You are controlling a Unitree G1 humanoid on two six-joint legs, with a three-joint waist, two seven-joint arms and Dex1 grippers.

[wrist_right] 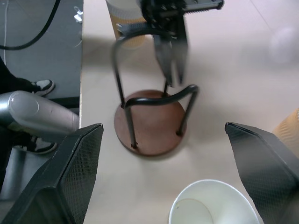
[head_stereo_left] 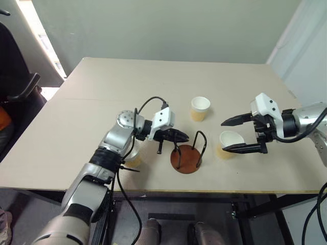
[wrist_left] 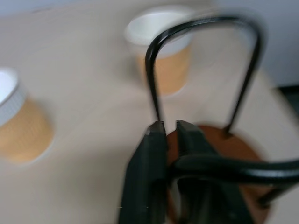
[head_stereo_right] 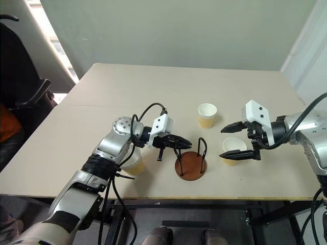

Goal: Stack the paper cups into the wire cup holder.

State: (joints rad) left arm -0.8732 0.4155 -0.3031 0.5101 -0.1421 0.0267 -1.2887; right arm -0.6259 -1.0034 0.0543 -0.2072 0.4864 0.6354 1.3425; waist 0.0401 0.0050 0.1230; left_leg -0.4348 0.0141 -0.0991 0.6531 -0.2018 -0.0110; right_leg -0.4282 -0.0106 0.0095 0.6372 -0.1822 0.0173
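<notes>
The paper cup between my right gripper's open fingers will be gripped on the near rim [head_stereo_left: 230,145] [wrist_right: 171,211], with one finger inside that cup.
The wire cup holder [head_stereo_left: 186,158], a reddish-brown disc with two black hoops, stands near the table's front edge. My left gripper [head_stereo_left: 180,136] reaches in over it from the left. Its fingers [wrist_left: 154,154] stand open by only a narrow gap, right at the bend of the nearer hoop, and the hoop's wire is gripped between them. One paper cup [head_stereo_left: 229,143] stands right of the holder, between the wide-open fingers of my right gripper [head_stereo_left: 224,136], which do not touch it. A second cup [head_stereo_left: 200,108] stands farther back. A third cup [head_stereo_left: 134,157] is partly hidden under my left forearm.
The beige table [head_stereo_left: 102,117] stretches back to a pale wall. A black chair [head_stereo_left: 20,87] stands off the table's left side. A black cable [head_stereo_left: 148,104] loops above my left wrist.
</notes>
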